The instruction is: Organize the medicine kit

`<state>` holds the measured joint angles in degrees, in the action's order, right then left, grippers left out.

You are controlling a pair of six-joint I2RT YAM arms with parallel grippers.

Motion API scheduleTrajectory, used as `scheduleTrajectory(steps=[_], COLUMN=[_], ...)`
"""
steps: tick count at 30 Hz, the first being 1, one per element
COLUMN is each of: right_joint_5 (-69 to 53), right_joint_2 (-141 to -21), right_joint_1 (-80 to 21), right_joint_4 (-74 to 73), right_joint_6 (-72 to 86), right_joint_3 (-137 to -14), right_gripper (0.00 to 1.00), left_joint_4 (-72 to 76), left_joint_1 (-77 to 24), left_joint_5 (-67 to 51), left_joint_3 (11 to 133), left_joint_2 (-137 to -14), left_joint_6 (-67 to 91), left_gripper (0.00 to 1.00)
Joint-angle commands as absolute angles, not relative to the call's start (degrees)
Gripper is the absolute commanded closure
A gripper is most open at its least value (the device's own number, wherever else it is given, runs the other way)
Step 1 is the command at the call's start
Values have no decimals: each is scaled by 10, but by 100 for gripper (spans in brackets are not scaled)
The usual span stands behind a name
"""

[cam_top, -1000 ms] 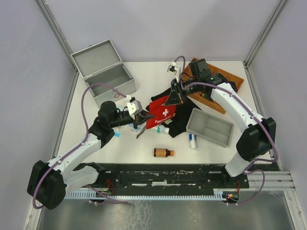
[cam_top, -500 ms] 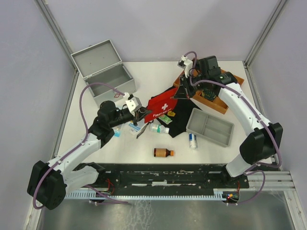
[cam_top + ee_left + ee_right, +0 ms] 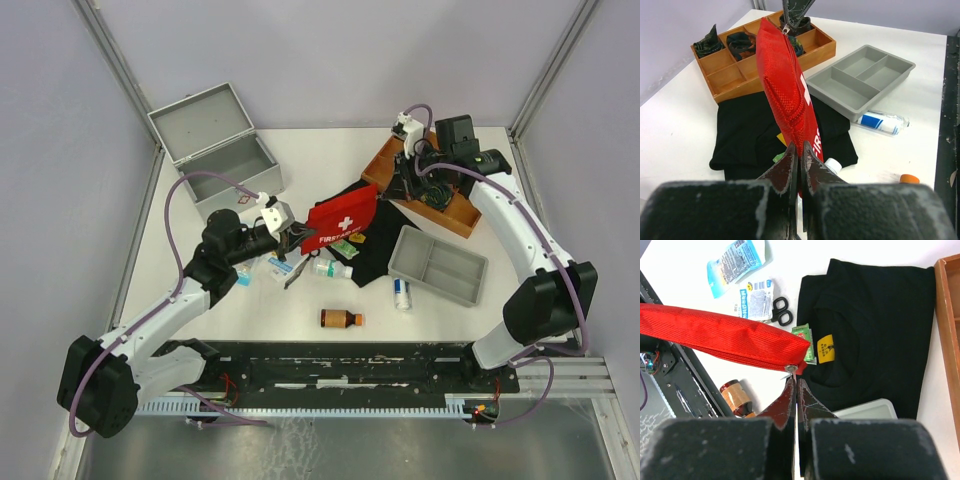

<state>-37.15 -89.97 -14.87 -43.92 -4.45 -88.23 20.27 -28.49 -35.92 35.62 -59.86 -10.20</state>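
Observation:
Next, I release the red first-aid pouch, now stretched above a black cloth, with my left gripper inside the open silver-grey metal case (image 3: 231,171), near its bottom's middle.
The medicine kit (image 3: 238,172), a silver-grey metal case with its lid up, stands at the back left, apart from both arms. Between the grippers a red first-aid pouch (image 3: 340,220) hangs stretched on edge above a black cloth (image 3: 372,252). My left gripper (image 3: 297,237) is shut on the pouch's near end (image 3: 800,147). My right gripper (image 3: 795,380) is shut on the small metal zipper pull (image 3: 792,369) at the far end of the pouch (image 3: 720,335), close to the wooden tray (image 3: 445,205).
A grey divided plastic tray (image 3: 437,265) lies right of the cloth, with a white tube (image 3: 401,293) at its near side. A brown bottle (image 3: 341,318), a clear bottle (image 3: 330,268), scissors (image 3: 780,310) and blue packets (image 3: 737,260) lie under and around the pouch.
The right gripper has moved right and back toward the wooden tray with the zipper pull, staying shut on it. The pouch has turned on edge and stretched. The left gripper stayed put.

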Motion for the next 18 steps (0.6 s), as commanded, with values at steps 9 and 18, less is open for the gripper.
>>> scheduleTrajectory(steps=[9, 18], right_joint_5=[-426, -473], right_joint_2=[-876, -796], right_joint_1=[-117, -113], right_joint_4=[-496, -492], right_joint_6=[-186, -199], right_joint_3=[-891, -805], right_gripper=[58, 12], left_joint_4=[224, 207], left_joint_1=[-274, -266], left_joint_5=[-460, -473], left_joint_3=[373, 398], left_joint_2=[-588, -582], left_joint_6=[-100, -84], left_gripper=[97, 97])
